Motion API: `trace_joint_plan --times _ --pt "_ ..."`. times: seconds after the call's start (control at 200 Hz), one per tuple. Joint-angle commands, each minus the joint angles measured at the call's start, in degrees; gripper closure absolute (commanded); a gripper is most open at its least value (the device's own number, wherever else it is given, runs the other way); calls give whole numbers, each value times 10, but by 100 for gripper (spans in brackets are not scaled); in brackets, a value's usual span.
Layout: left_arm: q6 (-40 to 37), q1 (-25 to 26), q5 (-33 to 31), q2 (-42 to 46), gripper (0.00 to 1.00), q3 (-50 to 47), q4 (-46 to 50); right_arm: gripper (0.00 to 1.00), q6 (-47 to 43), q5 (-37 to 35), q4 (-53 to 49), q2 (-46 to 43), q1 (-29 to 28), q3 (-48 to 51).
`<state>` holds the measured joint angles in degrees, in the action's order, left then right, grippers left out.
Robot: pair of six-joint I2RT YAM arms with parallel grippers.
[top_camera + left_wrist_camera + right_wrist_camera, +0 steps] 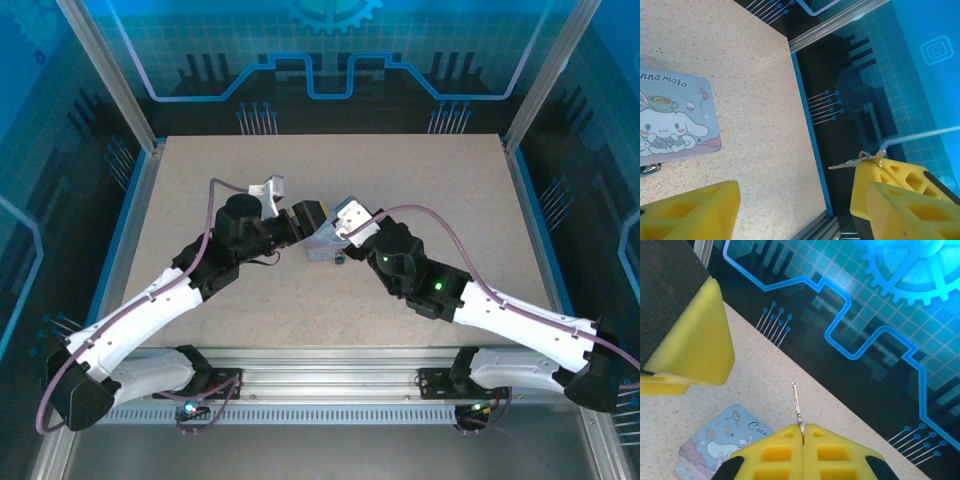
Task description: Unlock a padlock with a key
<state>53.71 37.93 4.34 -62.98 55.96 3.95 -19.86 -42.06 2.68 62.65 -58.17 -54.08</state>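
The key sits at the corner of my right gripper's fingers. Next, my left gripper takes its blade (841,165) while my right gripper turns for a new hold.
My right gripper (803,427) is shut on a small silver key (796,402), whose blade sticks straight out past the yellow pads. The same key (852,162) appears in the left wrist view, poking from the right gripper's pads (875,182). My left gripper (802,200) is open, with nothing between its yellow fingers (690,215). A tiny dark metal piece, apparently the padlock (649,168), lies on the table against the edge of the pale blue cartoon tin (670,122). Both grippers (308,215) (342,225) hover close together over the tin (322,247) at mid-table.
The tin (722,445) lies flat below the right gripper. One left finger (685,340) hangs close at the upper left of the right wrist view. A blue-edged rim (807,125) bounds the speckled tabletop (400,170), with dark blue printed walls beyond.
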Motion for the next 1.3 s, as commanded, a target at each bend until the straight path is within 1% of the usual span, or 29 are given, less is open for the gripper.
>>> trace_joint_plan --times 0.0,0.34,0.4,0.455,0.545,0.63,0.685,0.766,0.916,1.146,1.211,1.296 --pt "28 -2 14 3 30 13 -34 100 -30 -27 47 0 -12 -1" --pt "43 11 30 -37 29 55 -60 100 -27 -21 31 21 -30 -15" --pt "45 12 31 -42 31 59 -59 100 -27 -22 31 23 -32 -15" --pt "45 13 28 -45 34 59 -59 100 -27 -22 32 22 -33 -16" --pt "48 14 25 -48 43 60 -55 100 -27 -21 32 24 -34 -17" --pt "48 13 24 -50 57 60 -55 100 -29 -20 32 27 -34 -19" --pt "46 13 24 -50 64 62 -54 100 -29 -20 31 29 -34 -19" --pt "44 14 23 -51 68 63 -52 100 -29 -18 31 30 -35 -18" --pt "40 13 21 -54 82 63 -49 100 -31 -19 32 30 -35 -17" --pt "36 13 19 -57 98 61 -45 100 -32 -22 36 30 -36 -15" --pt "36 13 16 -57 100 60 -43 100 -33 -22 37 30 -36 -14" --pt "35 13 15 -56 100 57 -42 100 -32 -24 37 30 -35 -13"
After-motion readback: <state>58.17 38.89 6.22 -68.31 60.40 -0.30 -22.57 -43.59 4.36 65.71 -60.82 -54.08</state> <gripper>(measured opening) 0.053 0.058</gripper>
